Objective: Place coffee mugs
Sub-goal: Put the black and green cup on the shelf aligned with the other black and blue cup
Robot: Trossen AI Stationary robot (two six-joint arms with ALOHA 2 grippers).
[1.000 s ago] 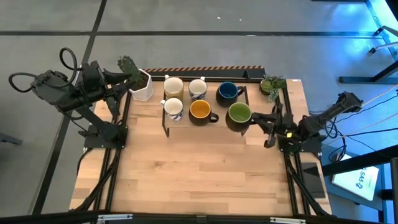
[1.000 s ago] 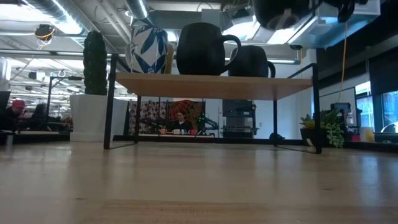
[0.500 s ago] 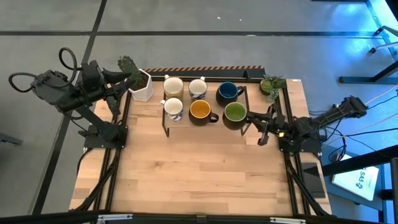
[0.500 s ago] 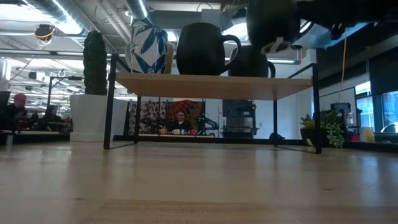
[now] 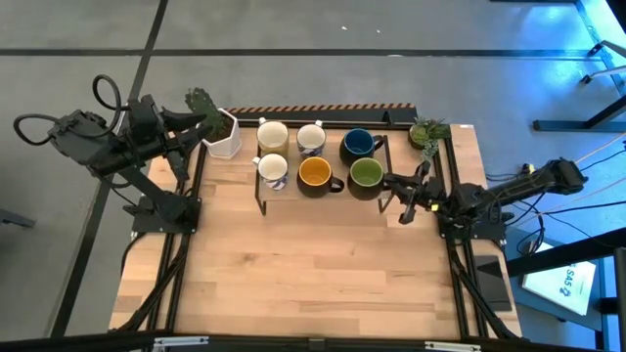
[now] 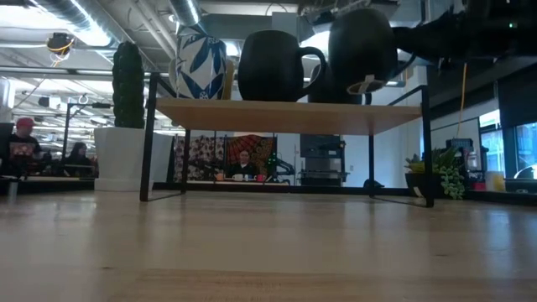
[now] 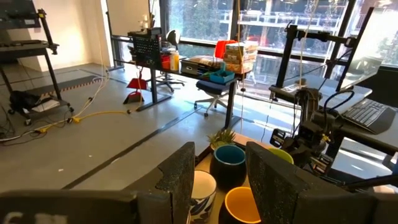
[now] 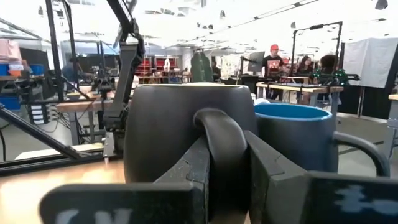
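Observation:
Next, my right gripper lets go of the green-lined mug on the shelf rack (image 5: 360,183), where it will sit close beside the orange-lined mug.
Six coffee mugs are on or over a small wooden shelf rack (image 6: 285,116) at the table's far side. Five stand on its top: a cream one (image 5: 272,135), a white one (image 5: 311,137), a dark blue-lined one (image 5: 358,145), a blue-patterned one (image 5: 273,171) and a dark orange-lined one (image 5: 314,173). My right gripper (image 5: 393,188) is shut on the dark green-lined mug (image 5: 367,174) at the rack's right near corner. My left gripper (image 5: 196,125) stands raised at the far left beside the cactus, open and with nothing between its fingers (image 7: 186,174). My right gripper pinches the green-lined mug's loop handle (image 8: 217,146) between its two fingers. They reach in nearly level from the table's right side. The mug (image 6: 362,46) is upright with its base just over the shelf top; whether it touches the board I cannot tell.
A cactus in a white pot (image 5: 223,132) stands left of the rack, and a small leafy plant (image 5: 427,132) at the far right corner. Bare wooden tabletop (image 5: 313,264) lies in front of the rack. People sit in the room beyond.
My right gripper has moved down and toward the table's left edge with the green-lined mug, keeping shut on its handle. The mug has come down from well above the rack to just over its right near corner, next to the orange-lined mug.

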